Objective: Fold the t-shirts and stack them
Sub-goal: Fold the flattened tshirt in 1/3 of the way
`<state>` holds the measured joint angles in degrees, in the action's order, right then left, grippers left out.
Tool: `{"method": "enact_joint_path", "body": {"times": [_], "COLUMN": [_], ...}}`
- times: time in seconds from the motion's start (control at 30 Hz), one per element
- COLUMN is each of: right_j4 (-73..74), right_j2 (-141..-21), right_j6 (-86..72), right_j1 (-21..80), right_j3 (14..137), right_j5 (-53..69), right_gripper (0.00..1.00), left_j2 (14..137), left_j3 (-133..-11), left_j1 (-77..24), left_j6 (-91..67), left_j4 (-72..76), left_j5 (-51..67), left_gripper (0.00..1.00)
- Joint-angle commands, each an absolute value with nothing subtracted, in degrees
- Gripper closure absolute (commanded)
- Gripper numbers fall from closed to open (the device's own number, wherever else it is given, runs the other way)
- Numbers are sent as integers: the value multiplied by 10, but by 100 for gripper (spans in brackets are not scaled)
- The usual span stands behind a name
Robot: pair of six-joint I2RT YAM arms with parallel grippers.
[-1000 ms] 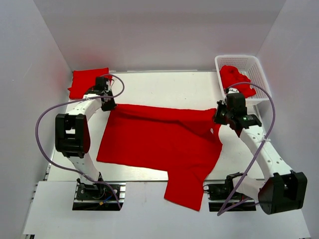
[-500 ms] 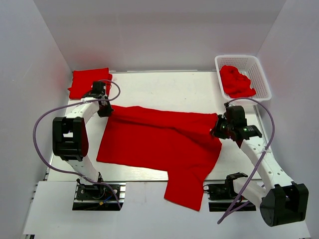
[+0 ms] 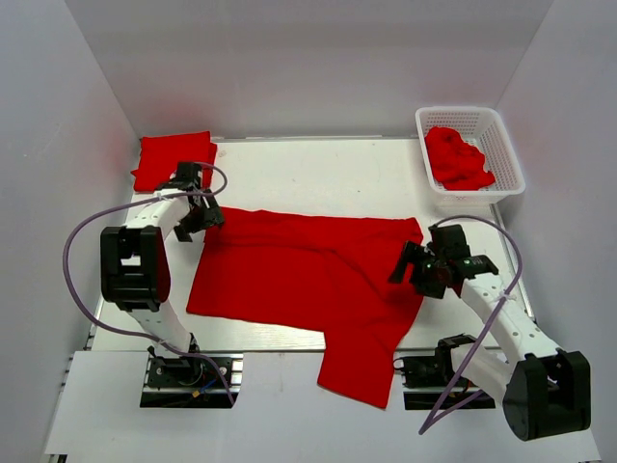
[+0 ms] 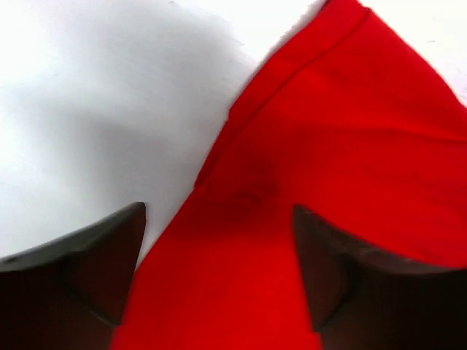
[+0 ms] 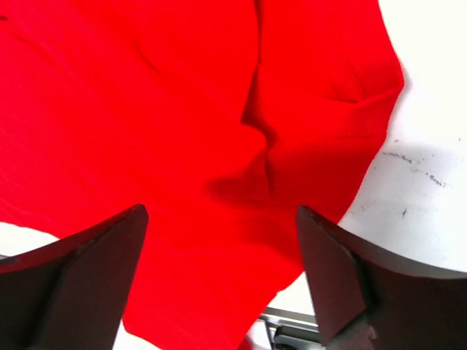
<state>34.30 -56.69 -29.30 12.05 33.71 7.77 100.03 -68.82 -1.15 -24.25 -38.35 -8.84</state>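
Note:
I should next move my left gripper to the spread red t-shirt's near corner (image 3: pixel 193 311), on the same side as the folded t-shirt, and close it there.
One red t-shirt (image 3: pixel 308 275) lies spread on the white table (image 3: pixel 318 174), its lower part hanging over the near edge. My left gripper (image 3: pixel 199 218) stands open at the shirt's far left corner; in the left wrist view the cloth (image 4: pixel 328 124) lies flat below the spread left gripper (image 4: pixel 219 273), untouched. My right gripper (image 3: pixel 409 267) is open over the shirt's right edge, and the right wrist view shows wrinkled cloth (image 5: pixel 182 109) under the right gripper (image 5: pixel 219 281), nothing held. A folded t-shirt (image 3: pixel 172 158) rests at the back left.
A white lattice basket (image 3: pixel 459 110) at the back right holds a crumpled red t-shirt (image 3: pixel 455 158). Grey walls close in the table on three sides. The arm bases and their cables sit at the near edge.
Both grippers have opened and let go of the shirt's far edge, which now lies flat. The right gripper has drawn back toward the near side and a little left.

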Motion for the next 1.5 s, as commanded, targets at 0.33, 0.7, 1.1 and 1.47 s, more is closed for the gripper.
{"method": "enact_joint_path", "body": {"times": [0.33, 0.7, 1.1, 1.47], "right_j4": [260, 142, 146, 187], "right_j2": [-653, -870, -1024, -1139], "right_j6": [-242, -233, -243, -221], "right_j1": [121, 121, 113, 89], "right_j3": [480, 551, 606, 722], "right_j5": [105, 149, 49, 12], "right_gripper": [10, 10, 10, 10], "left_j2": [970, 1124, 1194, 1207], "left_j3": [-784, -803, -808, -862], "left_j1": [-7, -18, -1, 4], "left_j6": [-238, -221, -264, -327], "left_j4": [-368, -258, -300, -350], "left_j5": [-48, 123, 37, -45], "left_gripper": [0, 0, 0, 0]}}
